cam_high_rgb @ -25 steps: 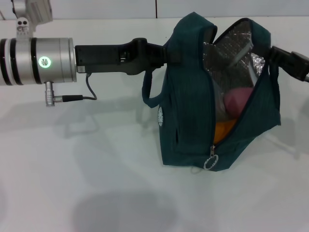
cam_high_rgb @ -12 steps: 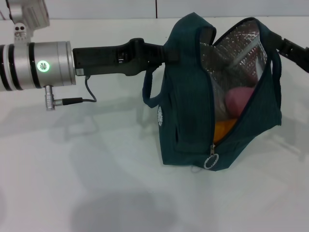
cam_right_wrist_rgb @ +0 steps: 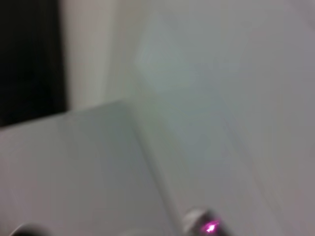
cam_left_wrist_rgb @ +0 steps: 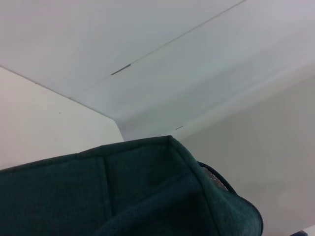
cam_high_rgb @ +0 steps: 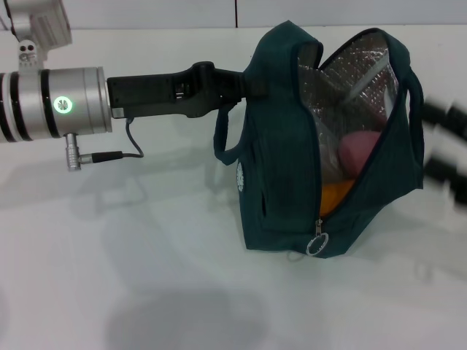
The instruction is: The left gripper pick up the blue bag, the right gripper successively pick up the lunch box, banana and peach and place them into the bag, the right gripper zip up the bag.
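Observation:
I need to next close my right gripper on the zip pull's ring [cam_high_rgb: 317, 244] at the bottom of the blue bag's opening.
The blue bag [cam_high_rgb: 284, 160] stands upright on the white table with its zip open and its silver lining showing. Inside it I see the pink peach [cam_high_rgb: 359, 149] and, lower down, the orange-yellow banana [cam_high_rgb: 336, 195]. The lunch box is hidden. The ring zip pull [cam_high_rgb: 317, 246] hangs at the bottom of the opening. My left gripper [cam_high_rgb: 252, 82] reaches in from the left and is shut on the bag's upper left edge; its wrist view shows the bag fabric [cam_left_wrist_rgb: 147, 196], with the white table and pale walls beyond. My right gripper [cam_high_rgb: 446, 146] is a dark blur just right of the bag.
A bare white table [cam_high_rgb: 146, 277] spreads in front of and to the left of the bag. A pale wall [cam_high_rgb: 146, 11] runs along the far edge. The left arm's silver wrist [cam_high_rgb: 58, 102] and cable [cam_high_rgb: 131, 142] hang over the table's left part.
My right gripper has left the bag's upper right rim and moved out to the right and down, now blurred by motion. The left arm has shifted slightly left; the bag stays upright.

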Controlling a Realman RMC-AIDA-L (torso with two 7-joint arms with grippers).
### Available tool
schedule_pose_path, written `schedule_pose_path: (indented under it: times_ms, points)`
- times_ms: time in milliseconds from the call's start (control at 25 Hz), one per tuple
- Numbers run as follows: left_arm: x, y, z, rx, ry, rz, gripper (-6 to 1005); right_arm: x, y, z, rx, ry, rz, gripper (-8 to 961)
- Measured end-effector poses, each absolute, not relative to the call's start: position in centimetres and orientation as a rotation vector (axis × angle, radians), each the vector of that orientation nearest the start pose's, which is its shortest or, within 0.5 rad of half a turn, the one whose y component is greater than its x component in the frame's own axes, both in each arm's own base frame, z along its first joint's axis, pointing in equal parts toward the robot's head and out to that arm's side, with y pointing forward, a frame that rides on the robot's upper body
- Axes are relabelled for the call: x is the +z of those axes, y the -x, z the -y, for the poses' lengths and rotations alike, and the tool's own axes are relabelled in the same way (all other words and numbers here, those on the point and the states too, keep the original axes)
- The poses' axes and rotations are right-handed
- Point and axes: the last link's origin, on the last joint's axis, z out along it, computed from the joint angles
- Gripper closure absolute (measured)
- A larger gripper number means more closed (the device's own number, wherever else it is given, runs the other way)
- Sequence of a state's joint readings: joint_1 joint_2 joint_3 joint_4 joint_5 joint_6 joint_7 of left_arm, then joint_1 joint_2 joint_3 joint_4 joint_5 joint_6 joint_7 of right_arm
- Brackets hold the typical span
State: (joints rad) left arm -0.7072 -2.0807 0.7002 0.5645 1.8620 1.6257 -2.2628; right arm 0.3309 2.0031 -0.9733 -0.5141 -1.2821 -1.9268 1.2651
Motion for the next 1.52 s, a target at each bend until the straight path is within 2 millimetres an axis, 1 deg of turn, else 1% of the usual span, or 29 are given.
schedule_pose_path:
  times_ms: [40, 80, 160, 280, 520, 760, 920, 1200, 1520]
  points:
    - [-0.7, 18.7, -36.0, -1.088, 2.573, 1.767, 958, 4.0, -25.3, -25.5, 1.525, 2.537, -0.436, 68]
    - [-0.7, 18.7, -36.0, -1.088, 2.573, 1.767, 958, 3.4, -25.4, -24.6, 1.518, 2.580, -0.369, 69]
    - [-0.7, 18.7, -36.0, -1.088, 2.573, 1.767, 958, 2.2, -25.7, -23.2, 1.515, 2.630, -0.298, 71]
    - [-0.8, 18.7, -36.0, -1.089, 2.571, 1.774, 958, 0.5, -26.1, -22.0, 1.477, 2.679, -0.278, 73]
    - [-0.9, 18.6, -36.0, -1.090, 2.576, 1.775, 958, -2.8, -27.6, -22.5, 1.249, 2.725, -0.429, 78]
    - [-0.9, 18.4, -36.0, -1.090, 2.581, 1.772, 958, -5.0, -28.4, -23.1, 1.058, 2.790, -0.479, 83]
    - [-0.9, 18.4, -36.1, -1.090, 2.583, 1.770, 958, -5.3, -28.7, -23.4, 1.010, 2.786, -0.490, 87]
    - [-0.9, 18.3, -36.1, -1.090, 2.585, 1.766, 958, -5.3, -29.0, -23.8, 0.999, 2.733, -0.482, 93]
    - [-0.9, 18.2, -36.1, -1.099, 2.587, 1.762, 958, -5.7, -28.4, -24.5, 0.982, 2.757, -0.445, 99]
